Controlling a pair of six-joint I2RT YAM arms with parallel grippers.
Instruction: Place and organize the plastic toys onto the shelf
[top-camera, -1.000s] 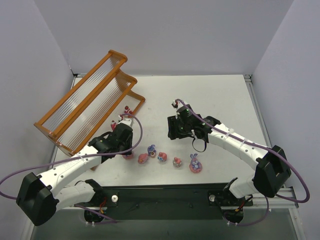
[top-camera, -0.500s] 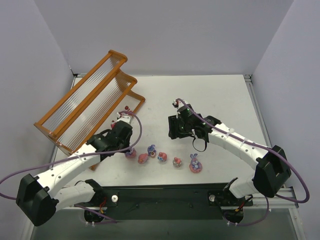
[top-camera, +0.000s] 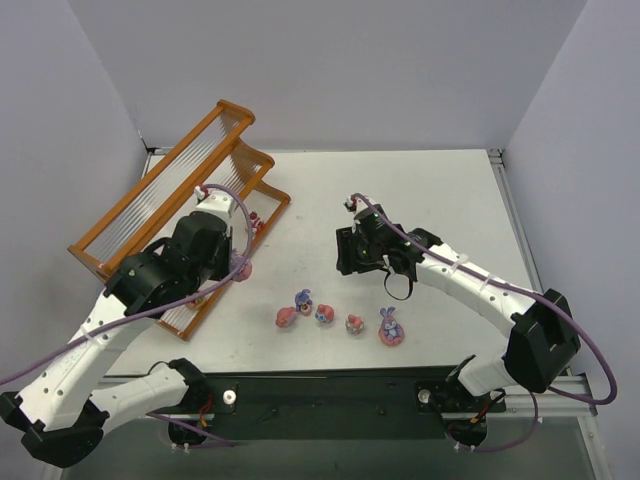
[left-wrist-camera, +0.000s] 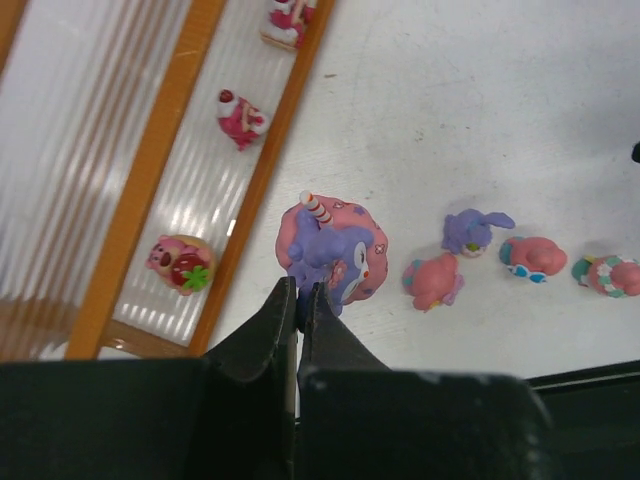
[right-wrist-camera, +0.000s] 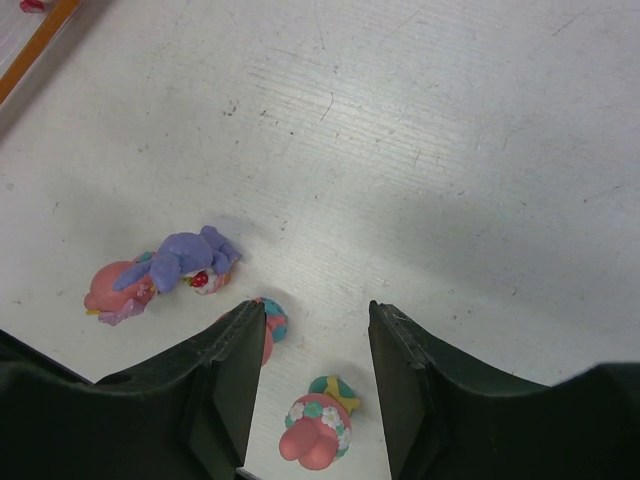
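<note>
My left gripper has the pink and purple toy. It will let go of it on the near end of the orange shelf's middle level (top-camera: 157, 278) (left-wrist-camera: 50, 292).
My left gripper (left-wrist-camera: 298, 292) is shut on a thin purple edge of a pink and purple toy with a striped candle (left-wrist-camera: 332, 250). It holds the toy above the table beside the shelf's front rail (left-wrist-camera: 160, 150); from above the toy (top-camera: 241, 268) shows pink under the wrist. The orange shelf (top-camera: 180, 195) stands at the back left, and three small pink toys lie on its lowest tier (left-wrist-camera: 181, 264) (left-wrist-camera: 242, 118) (left-wrist-camera: 288, 18). Several toys lie in a row on the table (top-camera: 286, 317) (top-camera: 324, 314) (top-camera: 389, 328). My right gripper (right-wrist-camera: 315, 340) hangs open above a flowered pink toy (right-wrist-camera: 315, 425).
A purple and pink toy (right-wrist-camera: 160, 270) lies left of the right gripper, and a teal and pink one (right-wrist-camera: 270, 322) is half hidden by its left finger. The black base bar (top-camera: 330, 390) runs along the near edge. Grey walls close in the table.
The left gripper closed on the candle toy and lifted it up and back toward the shelf. The right arm has hardly moved.
</note>
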